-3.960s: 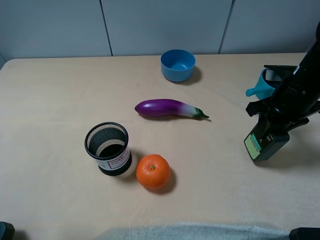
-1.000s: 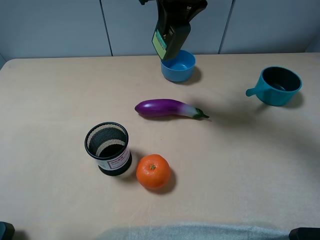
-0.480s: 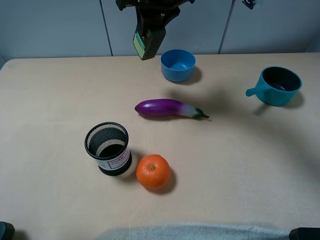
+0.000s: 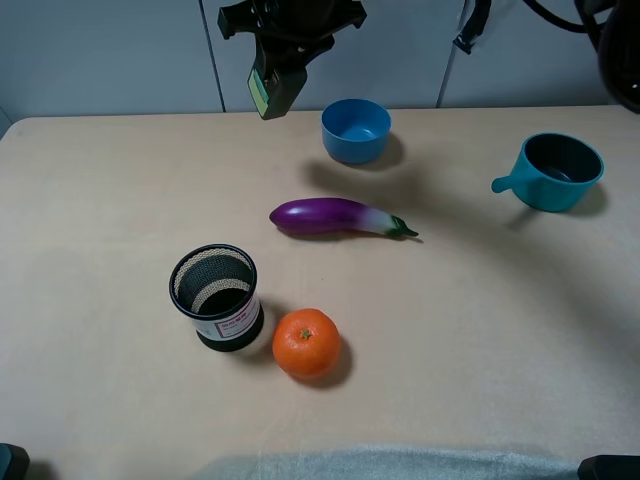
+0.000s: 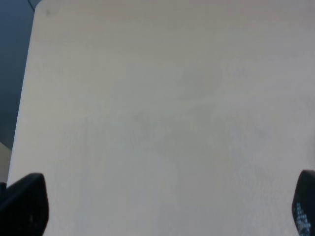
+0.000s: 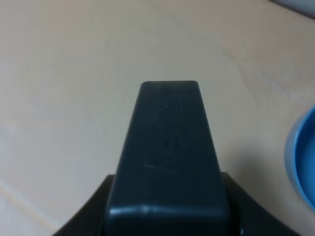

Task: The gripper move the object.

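I need to set the bottle, which hangs over the back of the table now, upright with my right gripper on the bare table (image 4: pixel 285 167) beside the blue bowl, behind the purple eggplant.
The object, a dark green-black bottle (image 4: pixel 272 88) with a light green label, hangs in the air over the back of the table, left of the blue bowl (image 4: pixel 355 130). My right gripper (image 4: pixel 287 42) is shut on it from above, having reached across the middle. In the right wrist view the bottle (image 6: pixel 170 152) fills the centre between the dark fingers (image 6: pixel 96 211), with the table below. My left gripper (image 5: pixel 162 206) is open and empty over bare table; only its two fingertips (image 5: pixel 24 204) show.
A purple eggplant (image 4: pixel 335 216) lies mid-table. A black mesh cup (image 4: pixel 215 295) and an orange (image 4: pixel 306 343) stand at the front left. A teal cup with a handle (image 4: pixel 555 171) is at the back right. The bowl's rim (image 6: pixel 301 157) shows in the right wrist view.
My right gripper has carried the bottle from beside the teal cup at the right, up and leftward past the blue bowl, to the bowl's left.
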Tool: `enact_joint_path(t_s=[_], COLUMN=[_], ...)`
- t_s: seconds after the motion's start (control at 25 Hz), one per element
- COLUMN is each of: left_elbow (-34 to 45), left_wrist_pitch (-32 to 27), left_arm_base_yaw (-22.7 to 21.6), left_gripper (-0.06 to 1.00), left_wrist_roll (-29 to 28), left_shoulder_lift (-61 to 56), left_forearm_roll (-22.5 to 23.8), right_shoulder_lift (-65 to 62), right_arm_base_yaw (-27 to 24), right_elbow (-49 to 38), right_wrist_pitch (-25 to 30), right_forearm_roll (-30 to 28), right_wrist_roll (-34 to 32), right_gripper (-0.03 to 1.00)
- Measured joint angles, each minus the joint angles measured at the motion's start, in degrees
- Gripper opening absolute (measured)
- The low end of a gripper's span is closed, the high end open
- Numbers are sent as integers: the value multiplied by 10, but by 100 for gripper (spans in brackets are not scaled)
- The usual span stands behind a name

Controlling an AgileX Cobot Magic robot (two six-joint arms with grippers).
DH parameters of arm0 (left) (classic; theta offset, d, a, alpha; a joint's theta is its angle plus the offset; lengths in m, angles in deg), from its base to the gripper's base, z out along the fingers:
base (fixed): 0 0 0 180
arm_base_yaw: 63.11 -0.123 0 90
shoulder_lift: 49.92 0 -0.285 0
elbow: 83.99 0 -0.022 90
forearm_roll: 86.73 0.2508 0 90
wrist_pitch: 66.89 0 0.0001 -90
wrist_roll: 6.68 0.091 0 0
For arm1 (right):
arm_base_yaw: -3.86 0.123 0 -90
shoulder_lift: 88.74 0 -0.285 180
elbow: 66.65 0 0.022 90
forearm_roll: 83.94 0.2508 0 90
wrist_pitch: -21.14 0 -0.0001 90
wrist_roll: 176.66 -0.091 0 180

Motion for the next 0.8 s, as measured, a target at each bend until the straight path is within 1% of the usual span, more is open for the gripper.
enact_joint_path(t_s=[0.28, 0.8], left_elbow=[0, 0], left_wrist_pitch=[0, 0], left_arm_base_yaw=[0, 0], left_gripper=[99, 99], left_wrist_roll=[0, 0], left_shoulder_lift=[0, 0], left_forearm_roll=[0, 0], right_shoulder_lift=[33, 76], right_arm_base_yaw=[0, 0], right_elbow=[0, 0], right_wrist_pitch=[-37, -42], right_forearm_roll=[1, -30], right_wrist_roll=[-1, -1], right_gripper=[29, 29])
